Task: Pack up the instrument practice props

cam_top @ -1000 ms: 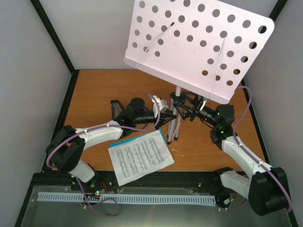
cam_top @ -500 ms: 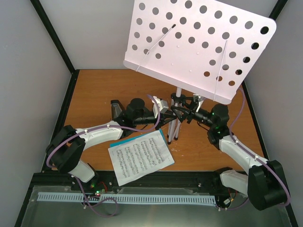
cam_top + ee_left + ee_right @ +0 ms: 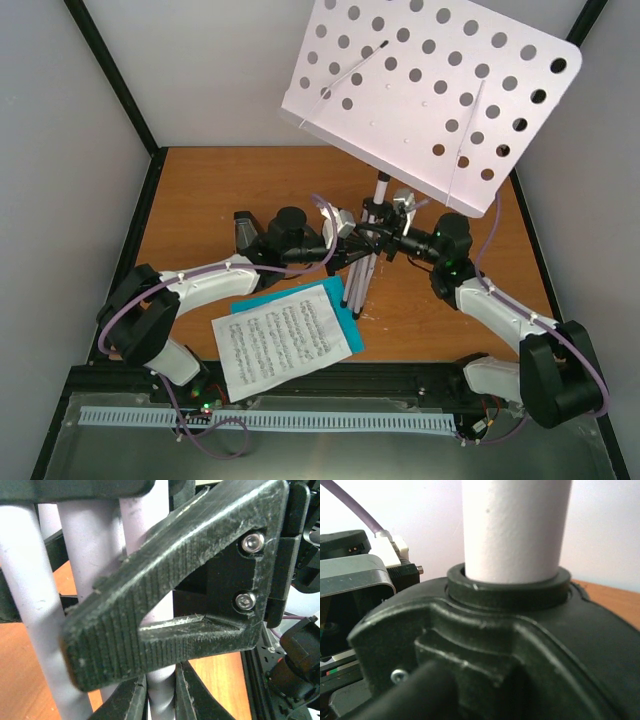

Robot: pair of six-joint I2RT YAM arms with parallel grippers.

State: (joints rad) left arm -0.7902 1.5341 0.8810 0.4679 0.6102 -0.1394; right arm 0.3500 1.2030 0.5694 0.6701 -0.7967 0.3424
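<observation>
My right gripper needs to let go of the music stand so that it is lying on the orange table [image 3: 394, 252] beyond the teal folder's edge.
The music stand's white perforated desk [image 3: 430, 90] tilts high at the back right, on its silver pole [image 3: 381, 190] over folded legs [image 3: 356, 285]. My left gripper [image 3: 352, 248] is shut on one leg tube [image 3: 161, 695], which sits between its jaws. My right gripper [image 3: 383, 238] is at the stand's black hub [image 3: 507, 587], and its ribbed finger [image 3: 165, 605] lies across the tubes. The sheet music [image 3: 283, 340] lies on the teal folder [image 3: 346, 318] at the front. The black metronome [image 3: 244, 232] stands behind my left arm.
The orange table [image 3: 200, 200] is boxed in by grey walls with black frame posts [image 3: 120, 80]. A black rail and a metal tray [image 3: 330, 440] run along the near edge. The stand's desk overhangs the right half of the table.
The stand's desk has swung right and upward. The legs shifted slightly left. The sheet music has slid left and nearer, uncovering more of the teal folder. My right arm has moved left, closer to the hub.
</observation>
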